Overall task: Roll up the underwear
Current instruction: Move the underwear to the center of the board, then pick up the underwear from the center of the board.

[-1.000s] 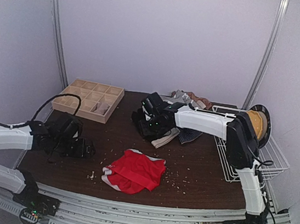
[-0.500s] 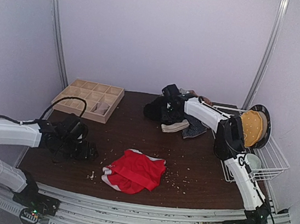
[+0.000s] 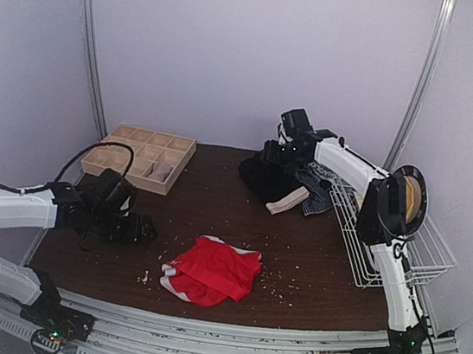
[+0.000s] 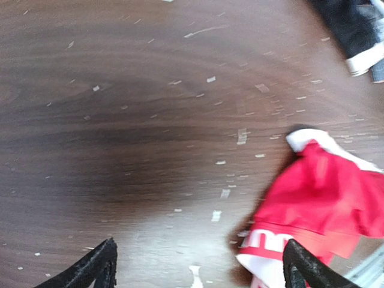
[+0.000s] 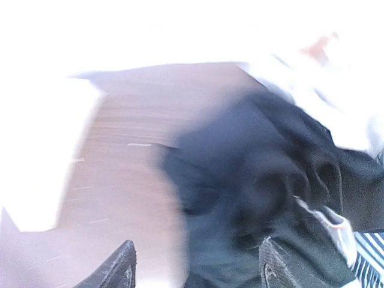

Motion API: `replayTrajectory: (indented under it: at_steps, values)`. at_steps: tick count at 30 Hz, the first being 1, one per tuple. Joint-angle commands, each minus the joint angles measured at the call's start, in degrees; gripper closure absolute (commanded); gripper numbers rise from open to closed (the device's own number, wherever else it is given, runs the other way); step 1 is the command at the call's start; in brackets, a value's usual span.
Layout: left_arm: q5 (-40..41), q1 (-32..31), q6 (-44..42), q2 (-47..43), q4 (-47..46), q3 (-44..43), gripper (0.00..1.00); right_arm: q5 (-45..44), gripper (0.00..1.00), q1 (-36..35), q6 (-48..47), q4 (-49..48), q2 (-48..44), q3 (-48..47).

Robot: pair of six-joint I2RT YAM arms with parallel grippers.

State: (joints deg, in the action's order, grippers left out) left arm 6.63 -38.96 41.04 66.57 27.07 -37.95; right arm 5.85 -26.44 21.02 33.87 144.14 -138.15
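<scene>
The left gripper will close on the waistband's pale edge (image 3: pixel 167 277) (image 4: pixel 263 264) next to the white letters of the red underwear.
A red underwear (image 3: pixel 211 270) with a pale waistband lies crumpled at the table's front centre; in the left wrist view the same red underwear (image 4: pixel 324 204) is at the right. My left gripper (image 3: pixel 138 229) hovers low just left of it, open and empty (image 4: pixel 201 270), its right fingertip (image 4: pixel 300 264) by the waistband. A black underwear (image 3: pixel 264 179) lies heaped at the back with a grey-striped one (image 3: pixel 317 196) beside it. My right gripper (image 3: pixel 285 151) hangs above that heap, open (image 5: pixel 198 267), with the black underwear (image 5: pixel 270 180) blurred below its fingers.
A wooden grid tray (image 3: pixel 139 157) stands at the back left. A white wire basket (image 3: pixel 389 245) runs along the right edge. More cloth (image 3: pixel 309 159) lies at the back behind the right arm. Pale crumbs speckle the brown table (image 3: pixel 197 211).
The right gripper has risen and swung toward the back right, leaving the black heap on the table, and its jaws have widened. The left gripper has edged slightly toward the red underwear.
</scene>
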Motion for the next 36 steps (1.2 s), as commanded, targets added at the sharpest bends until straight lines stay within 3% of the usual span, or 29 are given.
replayTrajectory:
  at_steps: [1, 9, 15, 21, 25, 28, 32, 36]
  values:
    - [-7.8, 0.2, -1.6, -5.4, -6.3, 4.0, 0.08, 3.2, 0.32, -7.7, -2.7, -5.1, -15.7, 7.4]
    - [-20.8, -4.0, -1.9, -1.5, -10.9, 6.9, 0.13, -4.3, 0.34, -20.8, -1.3, -15.7, -36.8, 43.1]
    - [-23.7, -8.6, -1.4, 5.0, -16.1, 7.4, 0.15, -9.2, 0.33, -29.6, 0.6, -16.4, -46.3, 58.9]
    - [-24.9, -8.9, -1.2, 11.3, -23.3, 8.2, 0.42, -15.9, 0.3, -36.1, 6.9, -14.8, -55.0, 73.2]
    - [-24.8, -8.9, -1.2, 12.9, -26.7, 9.1, 0.78, -18.4, 0.29, -37.6, 12.4, -18.7, -64.0, 84.8]
    - [-24.5, -8.9, -1.2, 13.1, -27.9, 9.4, 0.99, -19.2, 0.29, -38.6, 15.2, -21.5, -67.9, 90.7]
    - [-24.1, -8.9, -1.5, 12.2, -28.6, 9.6, 1.0, -16.8, 0.29, -39.7, 19.2, -23.7, -65.4, 94.0]
    - [-24.0, -8.9, -1.8, 10.5, -28.2, 9.6, 1.0, -12.3, 0.29, -40.0, 23.1, -32.3, -59.7, 96.1]
